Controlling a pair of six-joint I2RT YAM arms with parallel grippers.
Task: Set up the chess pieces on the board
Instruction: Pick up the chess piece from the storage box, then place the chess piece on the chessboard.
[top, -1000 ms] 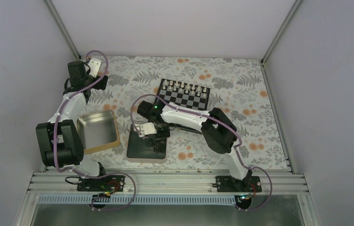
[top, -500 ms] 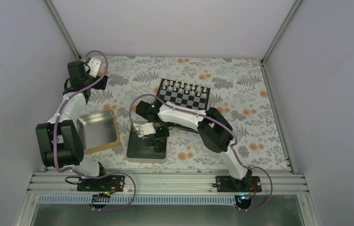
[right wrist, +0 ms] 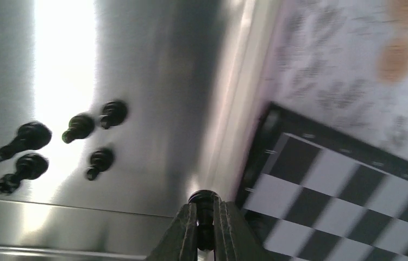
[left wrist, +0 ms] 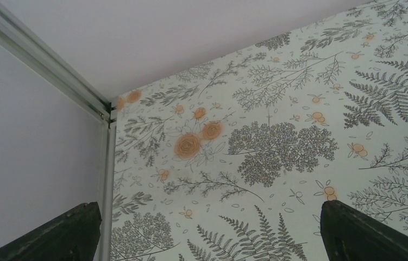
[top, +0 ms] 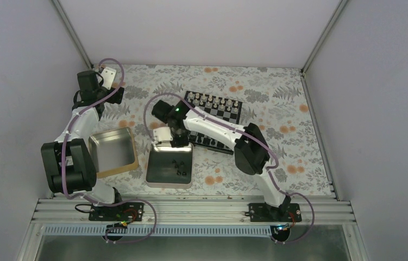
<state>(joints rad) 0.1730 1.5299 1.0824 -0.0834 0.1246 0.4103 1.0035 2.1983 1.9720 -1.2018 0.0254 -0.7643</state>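
The robot's right gripper should put the small black chess piece, held over the tin's far rim, on the white square (top: 180,130) (right wrist: 329,174) just behind the black corner square of the board.
My right gripper (top: 175,139) hangs over the far rim of the silver tin (top: 155,173), next to the board's near left corner. In the right wrist view it (right wrist: 205,216) is shut on one small black chess piece (right wrist: 204,202). Several black pieces (right wrist: 76,128) lie loose on the tin floor and also show from above (top: 179,166). The board (top: 219,115), also in the right wrist view (right wrist: 348,187), has pale pieces (top: 212,100) on its far rows. My left gripper (top: 109,76) is at the far left corner, open and empty (left wrist: 208,212).
A gold-rimmed tin (top: 131,142) lies left of the silver tin, beside the left arm. The right arm's links stretch across the near part of the board. Metal frame posts and grey walls close off the floral table (left wrist: 277,141) on three sides.
My right gripper has come up out of the silver tin and moved away toward the tin's far rim and the board corner, carrying a black piece. The left arm has not moved.
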